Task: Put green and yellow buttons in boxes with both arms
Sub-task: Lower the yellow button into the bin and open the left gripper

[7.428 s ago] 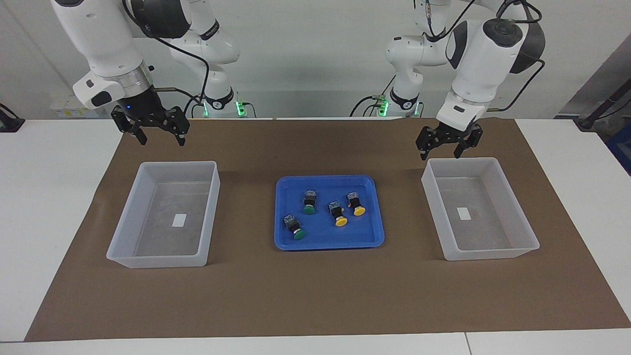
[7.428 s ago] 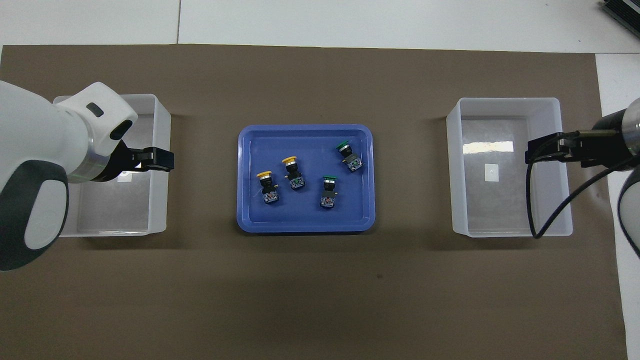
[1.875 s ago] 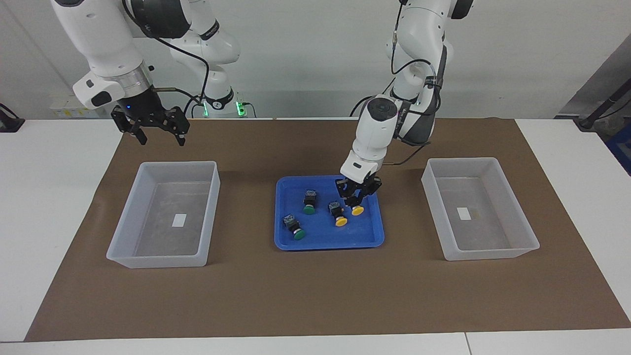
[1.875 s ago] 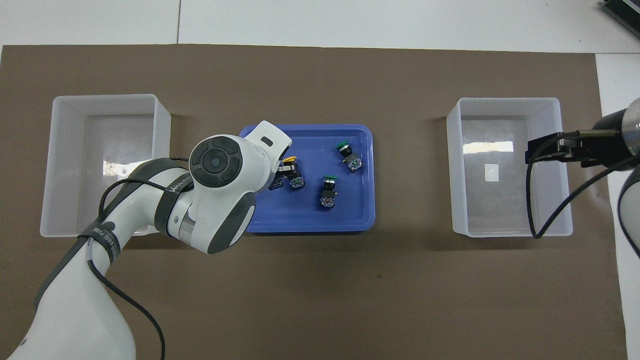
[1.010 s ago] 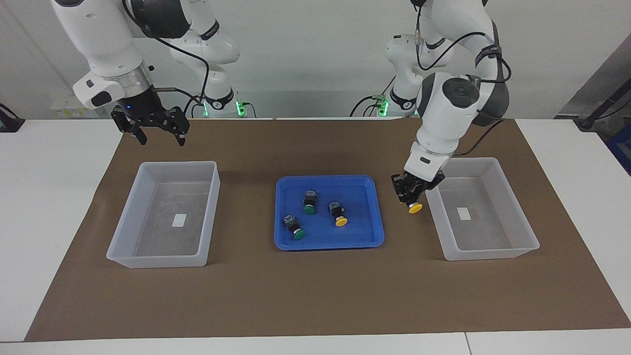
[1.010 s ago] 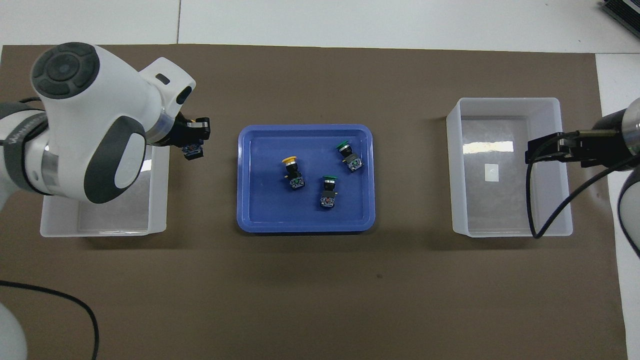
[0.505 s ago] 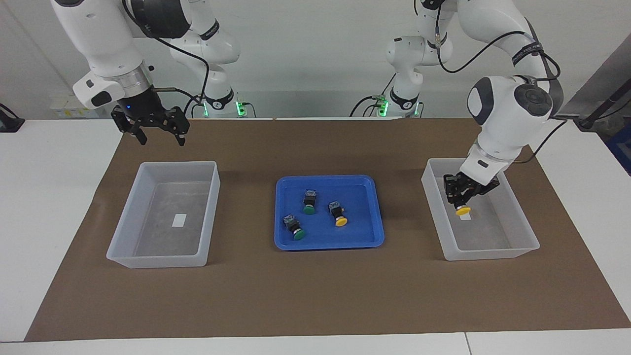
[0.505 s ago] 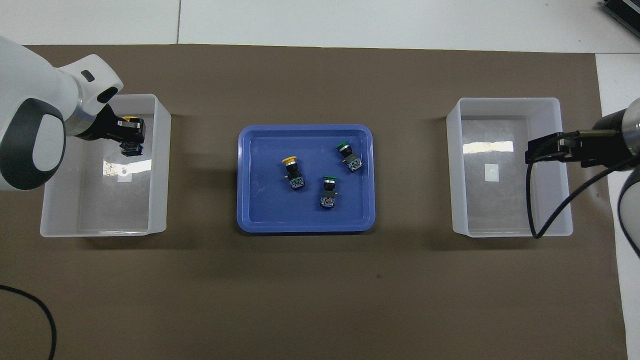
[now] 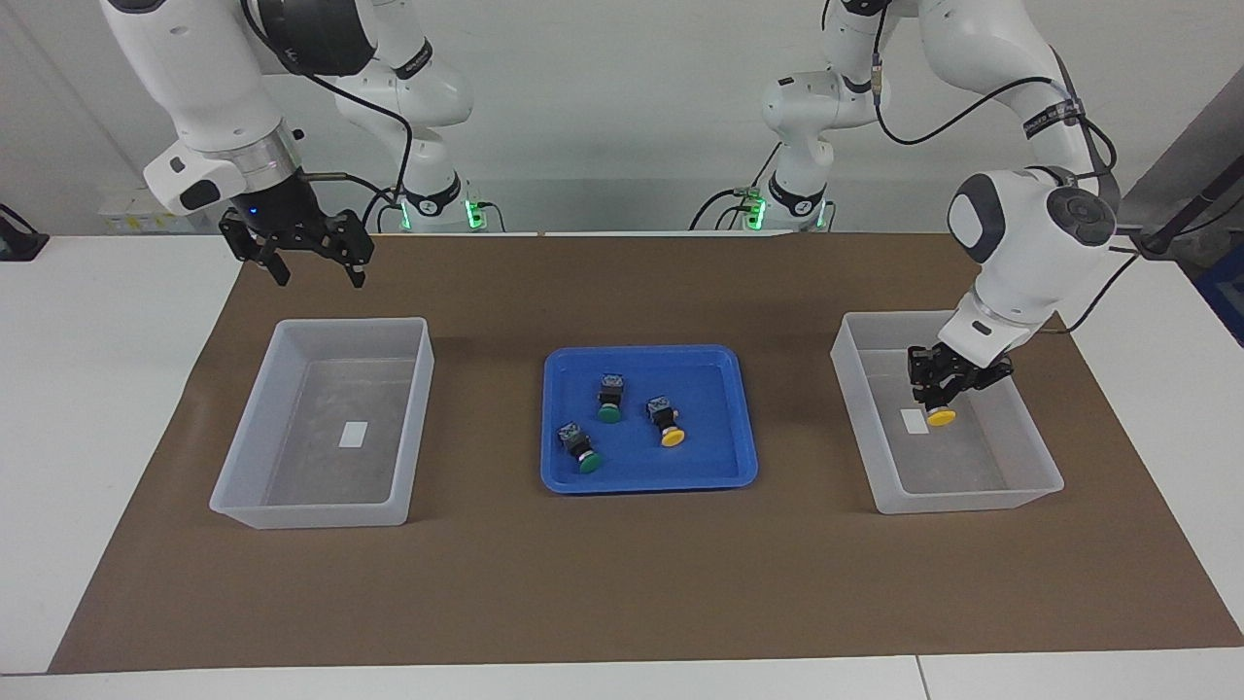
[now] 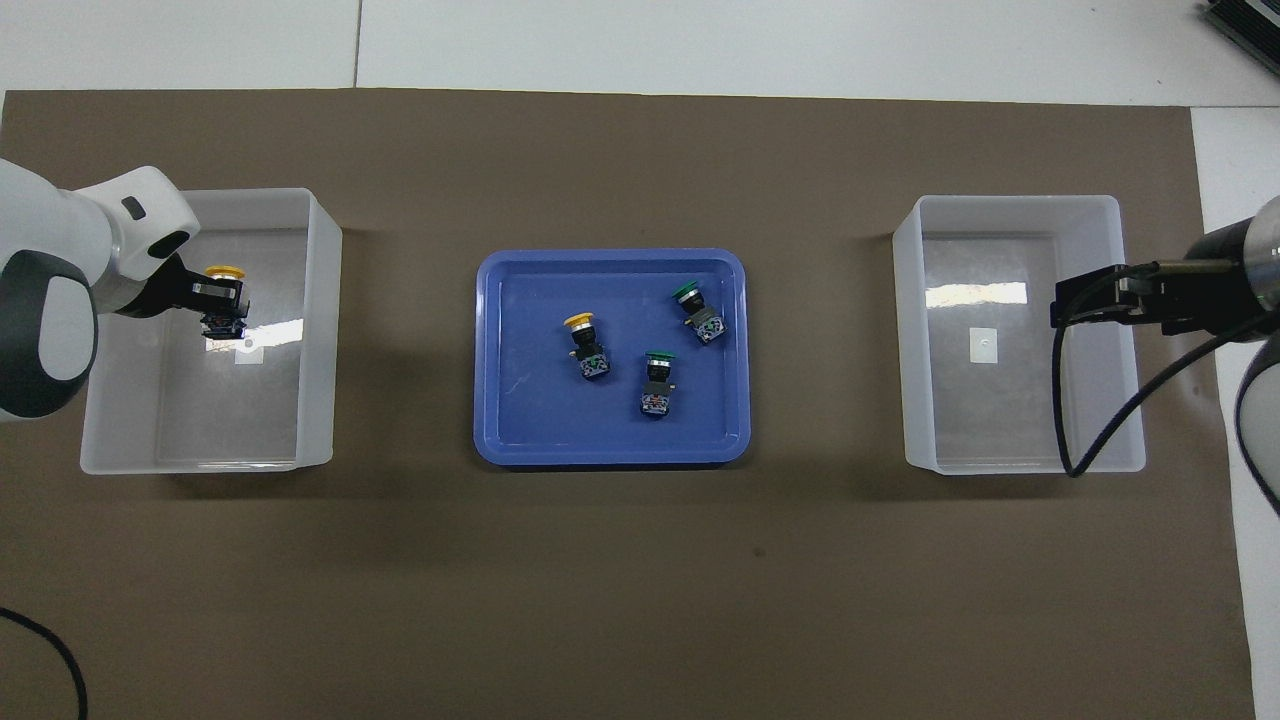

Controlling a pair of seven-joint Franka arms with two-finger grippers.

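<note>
I need to use my left gripper to set the yellow button down between the box's white label and its tray-side (image 10: 277, 346).
My left gripper (image 9: 937, 393) is shut on a yellow button (image 9: 940, 417) and holds it up over the box (image 9: 962, 498) at the left arm's end, still to be lowered. It also shows in the overhead view (image 10: 218, 302), with the yellow button (image 10: 225, 271) over that box (image 10: 320, 330). One yellow button (image 9: 670, 437) and two green buttons (image 9: 609, 415) (image 9: 588, 464) lie in the blue tray (image 9: 646, 481). My right gripper (image 9: 296, 251) is open and empty, waiting high in the air above the other box (image 9: 311, 515), about midway between its front and back.
Boxes and tray sit on a brown mat (image 9: 622, 583) over a white table. The blue tray (image 10: 610, 455) is midway between the two boxes. The box at the right arm's end (image 10: 910, 330) holds only its label.
My left gripper has carried the yellow button from the tray, over the mat and the box's wall, to above the box. The right arm has not moved.
</note>
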